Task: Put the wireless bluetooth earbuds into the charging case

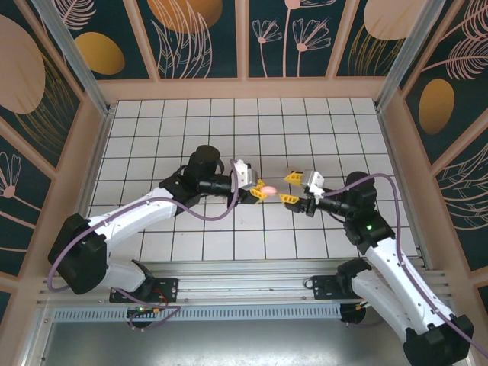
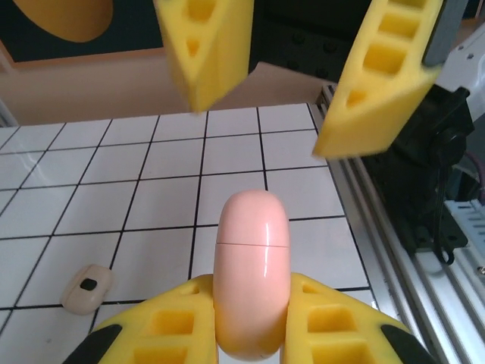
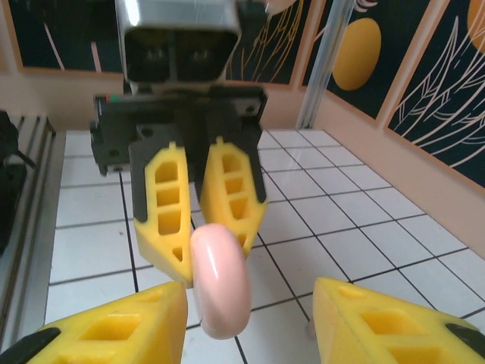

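The charging case's tip slants near one right finger, so I need to square my right gripper to the case and close on the lid (image 2: 253,218).
The salmon-pink charging case (image 1: 268,190) hangs above the table's middle, lid seam closed, with my left gripper (image 1: 257,192) shut on its lower half. The left wrist view has the case (image 2: 251,265) standing up between the yellow fingers (image 2: 170,326). My right gripper (image 1: 290,187) faces it from the right, open, its jaws apart on either side of the case's tip without touching. In the right wrist view the case (image 3: 220,284) sits ahead of my own open gripper (image 3: 250,303). One cream earbud (image 2: 87,287) with a dark spot lies on a tile below left.
The white grid table (image 1: 320,130) is walled by wooden frame panels. An aluminium rail (image 1: 252,278) runs along the near edge by both arm bases. The right arm's black body (image 2: 436,174) is close behind the right gripper's fingers.
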You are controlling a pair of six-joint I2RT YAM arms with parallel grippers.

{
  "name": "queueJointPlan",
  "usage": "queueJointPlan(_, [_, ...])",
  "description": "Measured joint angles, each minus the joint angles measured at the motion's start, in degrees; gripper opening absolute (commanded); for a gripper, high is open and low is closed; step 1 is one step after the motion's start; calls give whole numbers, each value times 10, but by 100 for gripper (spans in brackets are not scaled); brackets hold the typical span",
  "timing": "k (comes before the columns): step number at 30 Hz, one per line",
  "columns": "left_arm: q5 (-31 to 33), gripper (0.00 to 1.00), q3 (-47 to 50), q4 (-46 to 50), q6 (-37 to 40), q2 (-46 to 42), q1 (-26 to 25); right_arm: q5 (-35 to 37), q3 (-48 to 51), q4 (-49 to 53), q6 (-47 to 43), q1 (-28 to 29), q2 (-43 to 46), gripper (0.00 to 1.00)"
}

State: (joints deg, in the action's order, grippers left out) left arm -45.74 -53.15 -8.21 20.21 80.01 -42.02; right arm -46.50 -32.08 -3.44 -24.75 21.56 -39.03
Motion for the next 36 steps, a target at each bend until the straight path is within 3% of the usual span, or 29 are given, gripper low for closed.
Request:
queueJointPlan(11, [-57,16,31,-157,-100,-5,8,-63,0,-46,29,-8,-22,51])
queueJointPlan(18, [-87,16,31,-175,-110,-5,8,-103,-16,-64,41,-9,-65,48])
queueJointPlan(30, [-93,16,31,-182,-111,-7,9,-181,-73,-39,25,-8,-121,29])
queueJointPlan(36, [-93,17,31,-186,-117,-10,8,-185,-81,-18,11,-8,-122,33])
